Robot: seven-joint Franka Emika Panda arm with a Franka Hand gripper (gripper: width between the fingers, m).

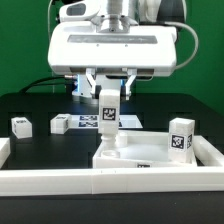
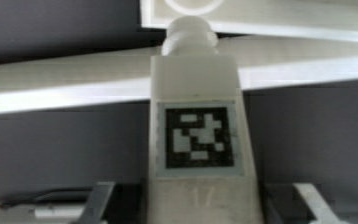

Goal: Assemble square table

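Observation:
Next, my gripper should lower the white leg, now held upright above the top's corner, so it stands upright in the white top's free corner (image 1: 112, 154) (image 2: 195, 6) beside the front rail.
The square table's white top (image 1: 140, 158) lies flat near the front rail. One tagged leg (image 1: 181, 136) stands upright on the top's corner at the exterior view's right. My gripper (image 1: 108, 98) is shut on another white leg (image 1: 108, 115) and holds it upright, its lower end at the top's corner on the exterior view's left. In the wrist view this leg (image 2: 197, 120) fills the middle between the dark tips of my pale fingers (image 2: 108, 205), and the top (image 2: 69, 85) shows as a pale band beyond it. Two more legs (image 1: 21, 125) (image 1: 60, 124) lie on the black table at the exterior view's left.
The marker board (image 1: 87, 121) lies flat behind the held leg. White barrier rails run along the front (image 1: 90, 182) and the exterior view's right (image 1: 207, 150). A green wall closes off the back.

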